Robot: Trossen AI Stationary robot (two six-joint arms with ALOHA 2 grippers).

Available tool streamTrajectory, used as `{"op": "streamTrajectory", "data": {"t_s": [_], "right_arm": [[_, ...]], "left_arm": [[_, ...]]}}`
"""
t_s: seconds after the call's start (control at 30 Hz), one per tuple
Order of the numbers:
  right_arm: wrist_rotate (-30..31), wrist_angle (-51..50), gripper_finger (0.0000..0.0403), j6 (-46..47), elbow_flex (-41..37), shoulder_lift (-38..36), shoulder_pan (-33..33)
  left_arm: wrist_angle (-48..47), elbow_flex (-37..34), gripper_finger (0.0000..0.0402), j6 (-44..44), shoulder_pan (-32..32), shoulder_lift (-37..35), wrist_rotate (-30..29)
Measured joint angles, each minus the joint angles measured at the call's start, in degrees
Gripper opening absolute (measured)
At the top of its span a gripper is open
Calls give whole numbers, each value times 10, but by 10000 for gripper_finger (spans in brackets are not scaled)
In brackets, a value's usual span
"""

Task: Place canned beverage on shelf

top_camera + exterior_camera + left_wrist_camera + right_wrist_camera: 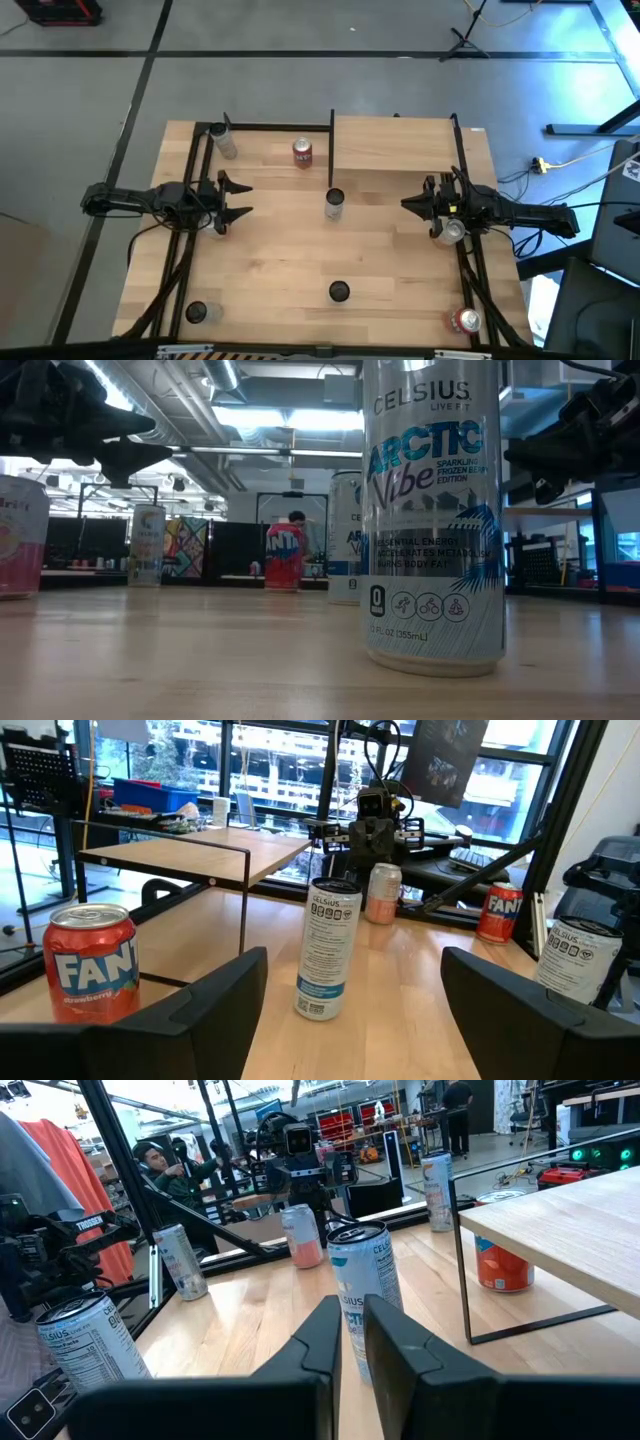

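Note:
My right gripper will close on the upper part [334, 201] [364, 1266] of the tall white Celsius can at the table's middle, just below the can's black top.
A tall white Celsius can [335, 203] stands upright on its base at the table's middle. It also shows in the left wrist view [328, 950] and the right wrist view [365, 1295]. The shelf [395, 145], a light-wood board on black posts, stands at the far right and bears nothing. My left gripper [235, 198] is open, left of the can and pointing at it; its fingers show wide apart in its wrist view [352, 960]. My right gripper [410, 205] is shut and empty, right of the can, in front of the shelf.
A red Fanta can [302, 152] stands just left of the shelf. Other cans stand at the far left [222, 140], near left [197, 312], near middle [338, 291], near right [466, 320] and beside my right wrist [450, 232]. A black frame edges the table.

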Motion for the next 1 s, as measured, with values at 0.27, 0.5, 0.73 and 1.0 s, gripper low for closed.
{"op": "streamTrajectory", "data": {"t_s": [0.27,0.5,0.73,1.0], "right_arm": [[-9,60,37,106,0,0,0],[81,171,37,211,0,0,0],[185,168,37,224,30,47,0],[196,168,37,194,108,222,0]], "left_arm": [[5,0,292,0,0,0,-52],[14,0,292,-9,0,0,-113],[82,0,292,-34,1,0,-112],[196,0,292,-66,1,0,-99]]}}
